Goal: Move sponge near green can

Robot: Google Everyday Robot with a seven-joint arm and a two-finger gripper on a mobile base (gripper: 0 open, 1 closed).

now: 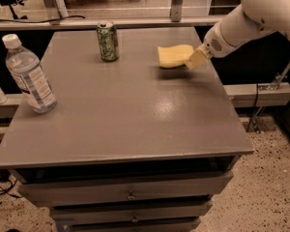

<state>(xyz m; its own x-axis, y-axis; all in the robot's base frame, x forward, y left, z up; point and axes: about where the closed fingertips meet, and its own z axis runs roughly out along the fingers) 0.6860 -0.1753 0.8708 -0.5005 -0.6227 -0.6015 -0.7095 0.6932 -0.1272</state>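
Note:
My right gripper should release the sponge on the grey table top (135, 49), against the side of the green can that faces the arm.
The pale yellow sponge (173, 55) is held just above the grey table top (125, 110) at the far right, with a shadow under it. The robot's right gripper is shut on the sponge's right end, and the robot's pale arm reaches in from the upper right. The green can (108, 41) stands upright at the far middle of the table, about a can's height to the left of the sponge.
A clear water bottle (28, 75) with a white cap stands near the table's left edge. The table has drawers (130, 195) below its front. A railing and shelf run along behind the table.

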